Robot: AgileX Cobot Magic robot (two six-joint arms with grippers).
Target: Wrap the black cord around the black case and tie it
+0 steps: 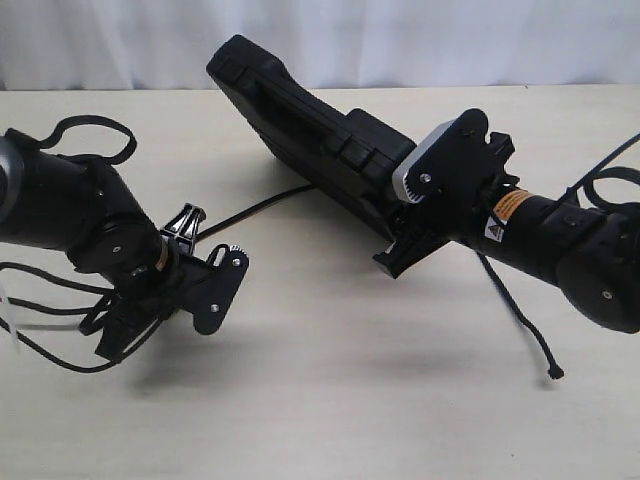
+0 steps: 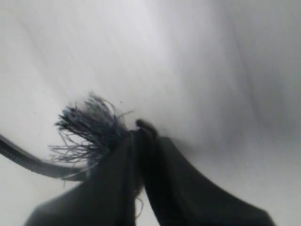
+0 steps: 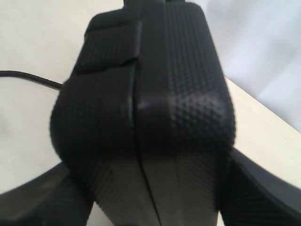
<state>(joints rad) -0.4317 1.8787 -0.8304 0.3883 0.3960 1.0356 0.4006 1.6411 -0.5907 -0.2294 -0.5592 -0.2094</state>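
The black cord slants out from under the black case, so my left gripper will open, turn, take the cord's frayed end (image 2: 94, 126) and pull it straight.
The black case (image 1: 300, 120) is tilted up off the table, its far end high. My right gripper (image 1: 397, 238) is shut on its near end. In the right wrist view the case (image 3: 150, 94) fills the gap between both fingers (image 3: 263, 188). The black cord (image 1: 260, 205) runs across the table from under the case to my left gripper (image 1: 188, 222). That gripper (image 2: 141, 134) is shut on the cord right behind its frayed tuft (image 2: 89, 125). Another stretch of the cord (image 1: 520, 320) lies on the table below the right arm and ends in a knot.
Smooth arm cables (image 1: 50, 355) loop beside the left arm (image 1: 90, 130) and the right arm (image 1: 600, 180), and more trail under the left arm. A white curtain (image 1: 400, 40) closes off the far edge of the pale table (image 1: 330, 400).
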